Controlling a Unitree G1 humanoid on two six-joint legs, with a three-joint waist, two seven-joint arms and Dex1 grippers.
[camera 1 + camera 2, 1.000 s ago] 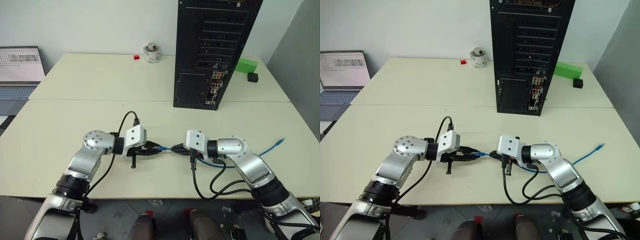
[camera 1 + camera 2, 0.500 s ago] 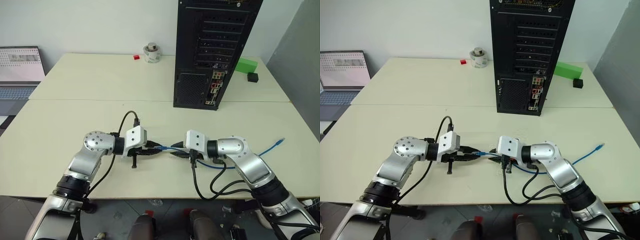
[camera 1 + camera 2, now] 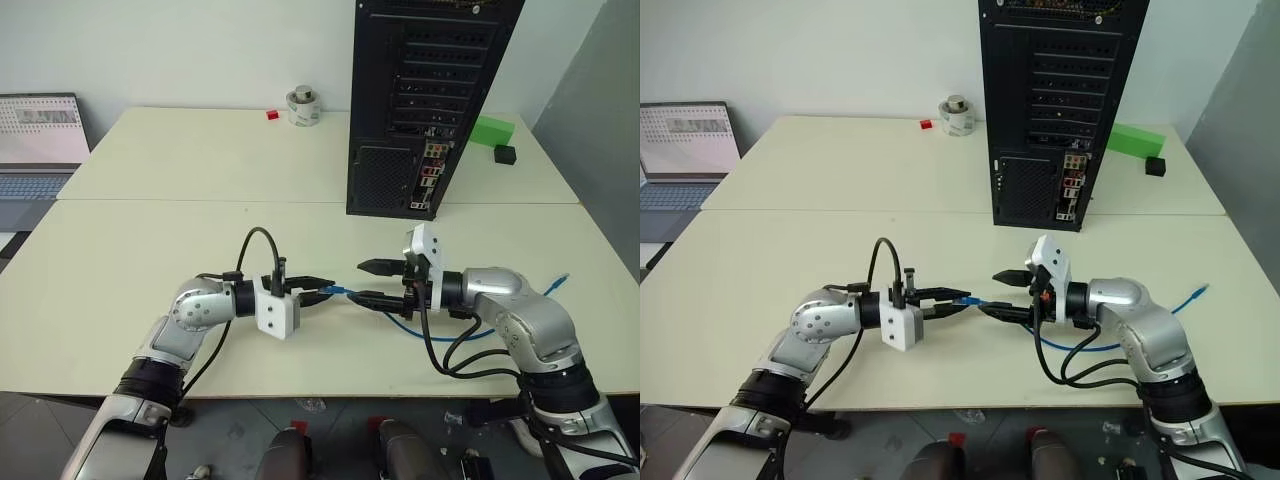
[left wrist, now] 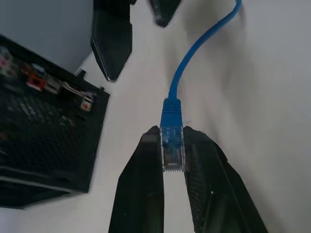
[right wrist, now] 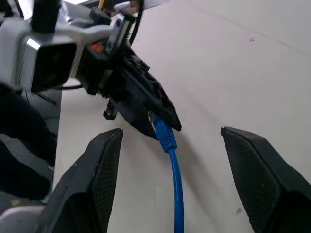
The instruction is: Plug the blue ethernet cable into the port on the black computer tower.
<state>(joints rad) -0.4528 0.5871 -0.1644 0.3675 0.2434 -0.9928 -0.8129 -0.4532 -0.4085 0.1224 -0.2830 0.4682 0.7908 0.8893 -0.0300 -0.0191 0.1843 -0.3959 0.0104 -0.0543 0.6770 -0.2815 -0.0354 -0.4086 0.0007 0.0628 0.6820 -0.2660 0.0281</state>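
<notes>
Next, my right gripper takes the blue sleeve (image 4: pixel 171 112) behind the clear plug before carrying it to the port, because my left gripper's fingers cover the sides of the plug.
The blue ethernet cable (image 3: pixel 452 334) lies across the near table, with its far plug (image 3: pixel 561 283) resting at the right. My left gripper (image 3: pixel 325 288) is shut on the cable's near clear plug (image 4: pixel 172 154) and holds it just above the table, pointing right. My right gripper (image 3: pixel 369 282) faces it, open, with one finger above and one below the cable and neither touching it. In the right wrist view the cable (image 5: pixel 174 179) runs between its spread fingers (image 5: pixel 104 160). The black computer tower (image 3: pixel 430 90) stands behind, with its port strip (image 3: pixel 432 176) facing me.
A laptop (image 3: pixel 38 135) sits at the far left. A tape roll (image 3: pixel 304 104) and a small red block (image 3: pixel 272 114) are at the back. A green block (image 3: pixel 490 130) and a small black box (image 3: pixel 505 154) lie to the right of the tower.
My right gripper has let go of the cable, opened wide, risen and rolled. My left wrist has rolled over with the plug still in its grip.
</notes>
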